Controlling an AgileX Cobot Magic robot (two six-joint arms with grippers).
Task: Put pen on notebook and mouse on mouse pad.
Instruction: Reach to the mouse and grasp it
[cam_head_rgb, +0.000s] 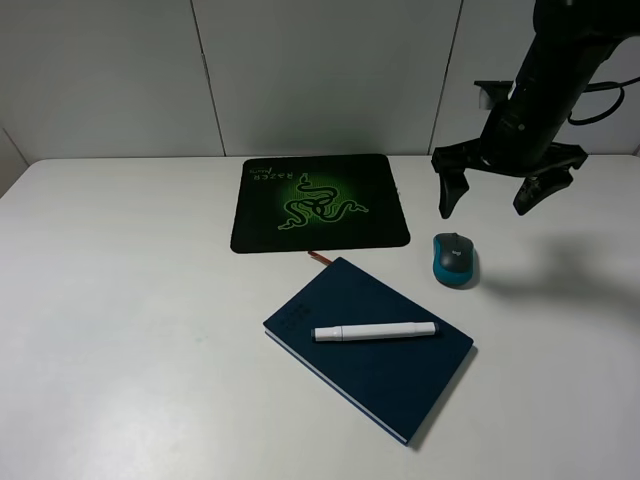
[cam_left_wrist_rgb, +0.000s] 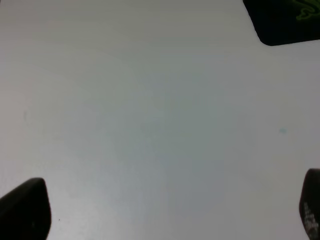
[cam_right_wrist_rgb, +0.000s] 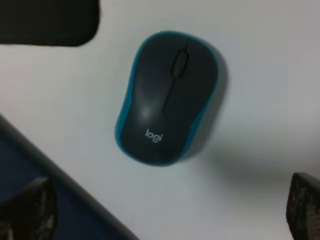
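Note:
The robot's right gripper will move down to the dark grey mouse next and close across the mouse's middle (cam_head_rgb: 454, 259) (cam_right_wrist_rgb: 162, 106), with its fingers on the mouse's teal sides.
The white pen (cam_head_rgb: 375, 331) lies flat across the dark navy notebook (cam_head_rgb: 370, 375), near the table's front. A dark grey mouse (cam_head_rgb: 455, 259) with teal sides sits on the bare table, right of the notebook and off the black mouse pad (cam_head_rgb: 318, 202) with its green snake emblem. My right gripper (cam_head_rgb: 490, 202) hangs open above and just behind the mouse (cam_right_wrist_rgb: 167, 97), nothing between its fingertips (cam_right_wrist_rgb: 27, 210). The left gripper (cam_left_wrist_rgb: 165, 210) is open over bare table, with a corner of the mouse pad (cam_left_wrist_rgb: 285, 20) in its view. It does not show in the exterior view.
The white table (cam_head_rgb: 130, 300) runs wide to the left and front. A pale panelled wall (cam_head_rgb: 300, 70) stands behind the mouse pad. The notebook's ribbon bookmark (cam_head_rgb: 320, 258) pokes toward the pad's front edge.

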